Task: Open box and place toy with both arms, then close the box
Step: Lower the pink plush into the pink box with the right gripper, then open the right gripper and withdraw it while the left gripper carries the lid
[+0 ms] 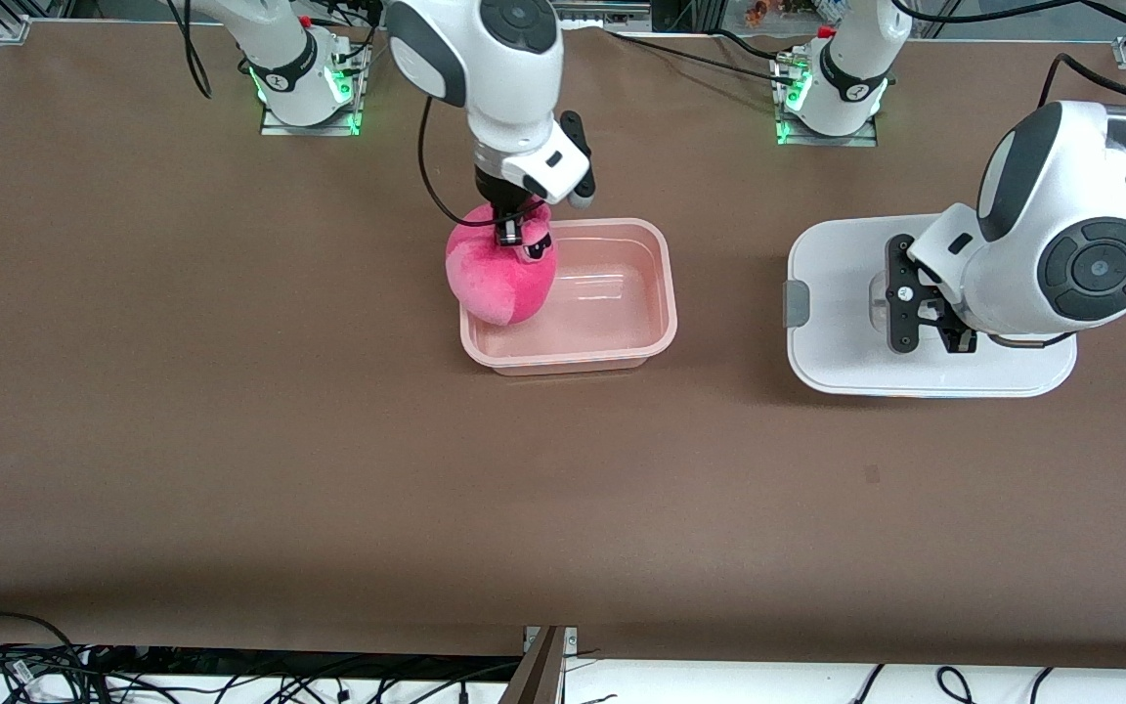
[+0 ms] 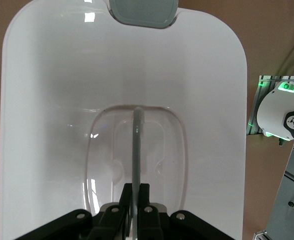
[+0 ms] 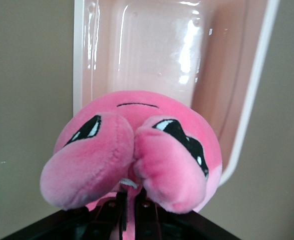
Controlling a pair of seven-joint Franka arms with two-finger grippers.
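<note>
My right gripper is going to place the pink plush toy. It will let go of it on the middle of the tub's bottom [image 1: 584,313] [image 3: 157,47].
The box [image 1: 622,337] is an open pinkish tub mid-table, with nothing lying on its floor [image 3: 157,55]. The toy [image 1: 497,279], a pink plush with sleepy eyes [image 3: 136,150], hangs over the tub's end toward the right arm, partly above the rim. My right gripper [image 1: 512,233] [image 3: 132,200] is shut on the plush between its bulging eyes. The box's white lid [image 1: 837,293] [image 2: 51,100] is held up above the left arm's end of the table, one grey clip [image 1: 796,301] [image 2: 143,12] showing. My left gripper [image 1: 934,318] [image 2: 135,192] is shut on the clear handle rib [image 2: 136,145] in the lid's recess.
Both arm bases [image 1: 304,73] [image 1: 832,93] stand along the table edge farthest from the front camera, with cables around them. Bare brown tabletop [image 1: 563,508] stretches between the tub and the lid and toward the camera.
</note>
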